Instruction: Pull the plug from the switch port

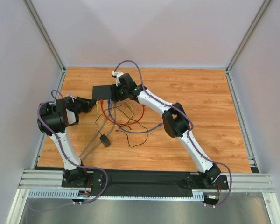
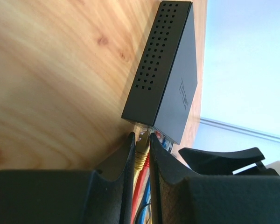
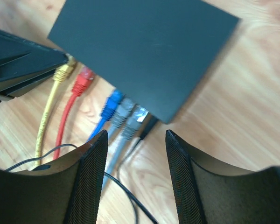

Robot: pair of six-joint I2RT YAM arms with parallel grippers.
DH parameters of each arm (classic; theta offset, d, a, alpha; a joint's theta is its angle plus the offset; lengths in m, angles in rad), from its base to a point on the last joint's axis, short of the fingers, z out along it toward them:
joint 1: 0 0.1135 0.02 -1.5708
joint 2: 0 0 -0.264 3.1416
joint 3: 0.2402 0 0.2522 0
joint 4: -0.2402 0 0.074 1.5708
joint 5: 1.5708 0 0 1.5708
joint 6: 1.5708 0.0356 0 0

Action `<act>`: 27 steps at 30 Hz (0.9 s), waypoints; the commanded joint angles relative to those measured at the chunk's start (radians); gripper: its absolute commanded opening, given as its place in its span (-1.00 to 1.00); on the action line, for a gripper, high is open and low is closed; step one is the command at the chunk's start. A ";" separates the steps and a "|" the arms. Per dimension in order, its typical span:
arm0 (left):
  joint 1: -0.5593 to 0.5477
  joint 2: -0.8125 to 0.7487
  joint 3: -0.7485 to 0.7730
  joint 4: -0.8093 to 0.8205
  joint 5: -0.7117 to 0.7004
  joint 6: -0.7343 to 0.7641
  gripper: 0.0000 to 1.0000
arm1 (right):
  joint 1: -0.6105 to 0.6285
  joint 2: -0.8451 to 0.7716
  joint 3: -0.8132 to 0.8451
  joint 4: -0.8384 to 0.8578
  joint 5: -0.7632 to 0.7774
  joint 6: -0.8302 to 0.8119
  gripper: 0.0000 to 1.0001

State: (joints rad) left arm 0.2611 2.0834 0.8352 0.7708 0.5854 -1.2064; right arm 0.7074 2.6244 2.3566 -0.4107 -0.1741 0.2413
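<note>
The robot's right gripper will next grab the yellow cable just behind the plug on its loose end [image 1: 126, 102], close to the red cable's loose end.
The flat black switch [image 1: 102, 92] lies at the table's back left, its ports facing the near side. Yellow [image 3: 63, 72], red [image 3: 84, 79], blue [image 3: 113, 100] and two grey plugs [image 3: 126, 109] sit in its ports. My left gripper [image 2: 141, 140] is shut on the yellow plug [image 2: 142, 154], right at the switch's [image 2: 165, 74] port edge; the plug still sits in the port. My right gripper [image 3: 136, 137] is open and empty, hovering over the switch's [image 3: 144, 51] right end, above the grey plugs. In the top view it [image 1: 117, 91] is at the switch's right edge.
Loose yellow, red, grey and black cables [image 1: 123, 119] trail from the switch toward the near side. A small black adapter block [image 1: 104, 140] on a thin wire lies nearer the front. A metal frame and white walls border the wooden table [image 1: 200, 88].
</note>
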 commanded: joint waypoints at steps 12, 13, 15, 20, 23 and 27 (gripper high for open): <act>0.006 -0.026 -0.126 -0.005 0.013 0.007 -1.00 | 0.090 0.036 0.127 0.016 0.065 -0.231 0.08; 0.006 -0.031 -0.130 -0.005 0.013 0.005 -1.00 | 0.092 0.042 0.132 0.021 0.070 -0.224 0.07; 0.009 -0.034 -0.142 0.007 0.010 0.004 -1.00 | 0.092 0.065 0.156 0.030 0.087 -0.200 0.01; 0.013 -0.031 -0.151 0.030 0.017 -0.007 -1.00 | 0.092 0.105 0.211 0.012 0.116 -0.113 -0.08; 0.017 -0.029 -0.159 0.044 0.019 -0.013 -1.00 | 0.090 0.071 0.155 0.026 0.127 -0.034 -0.20; 0.018 -0.026 -0.159 0.050 0.025 -0.015 -1.00 | 0.089 -0.003 0.015 0.139 0.094 0.053 -0.22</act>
State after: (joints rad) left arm 0.2737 2.0514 0.7074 0.8852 0.6155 -1.2407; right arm 0.7979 2.6919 2.4229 -0.3676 -0.0860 0.2035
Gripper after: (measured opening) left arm 0.213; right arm 0.393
